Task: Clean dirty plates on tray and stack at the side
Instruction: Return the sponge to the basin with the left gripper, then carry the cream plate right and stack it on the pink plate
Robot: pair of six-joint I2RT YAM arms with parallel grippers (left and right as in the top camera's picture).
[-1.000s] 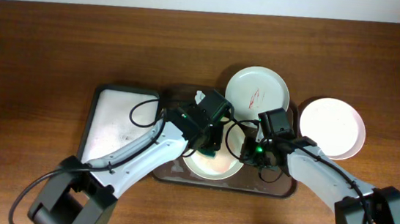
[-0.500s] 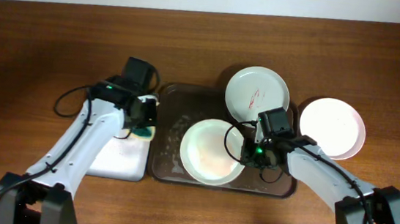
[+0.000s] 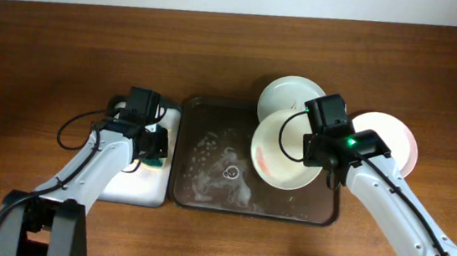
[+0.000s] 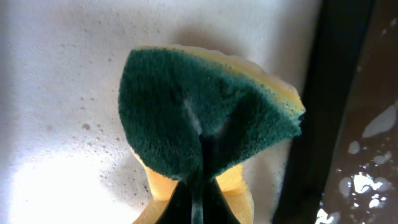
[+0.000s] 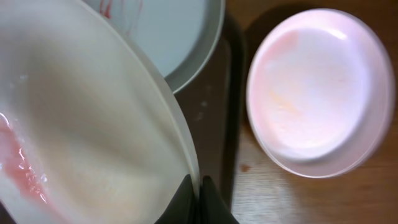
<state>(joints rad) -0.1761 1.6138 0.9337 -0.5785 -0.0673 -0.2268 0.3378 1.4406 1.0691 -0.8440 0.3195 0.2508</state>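
My right gripper has the white plate. I should let go of it with that gripper on top of the plate [image 3: 382, 144] [image 5: 318, 91] beside the dark brown tray.
My right gripper [image 3: 324, 159] is shut on the rim of a white plate [image 3: 283, 152] and holds it tilted above the right end of the dark brown tray [image 3: 207, 172], which is wet and soapy. In the right wrist view the jaws [image 5: 199, 191] pinch the plate's edge; the held plate [image 5: 81, 124] has a faint red smear at its left. A second plate [image 3: 286, 93] with red squiggles lies behind it, partly covered. A third plate [image 3: 391, 139] lies on the table to the right. My left gripper [image 3: 154, 154] is shut on a green-and-yellow sponge [image 4: 205, 118].
The sponge hangs over the smaller white-lined tray [image 3: 127, 177], which is foamy and stands left of the brown tray; its dark rim [image 4: 323, 93] shows in the left wrist view. The third plate [image 5: 317, 87] lies on bare wood just beyond the brown tray's right rim [image 5: 233, 93].
My left arm carried the sponge from the brown tray to the white-lined tray. My right gripper lifted the plate off the brown tray and moved it right and back.
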